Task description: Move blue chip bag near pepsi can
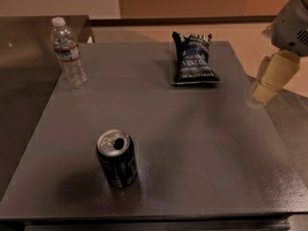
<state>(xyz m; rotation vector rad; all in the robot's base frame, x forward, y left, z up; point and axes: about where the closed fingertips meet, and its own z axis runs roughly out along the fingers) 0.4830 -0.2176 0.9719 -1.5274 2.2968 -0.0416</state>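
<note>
Next, I grip the middle of the blue chip bag's long edge [204, 58], on the side facing away from the water bottle.
The blue chip bag [194, 57] stands upright at the far side of the grey table [192, 143], right of centre, its white lettering facing the front. The pepsi can [117, 159] stands upright near the front left, its silver top open. My gripper [260, 98] hangs at the right edge of the view, above the table's right edge. It is to the right of the bag and a little nearer the front, apart from it and holding nothing. The can is far from the gripper, across the table.
A clear plastic water bottle [68, 53] stands upright at the table's far left corner. A darker counter [19, 61] adjoins the table on the left. The floor lies beyond the far and right edges.
</note>
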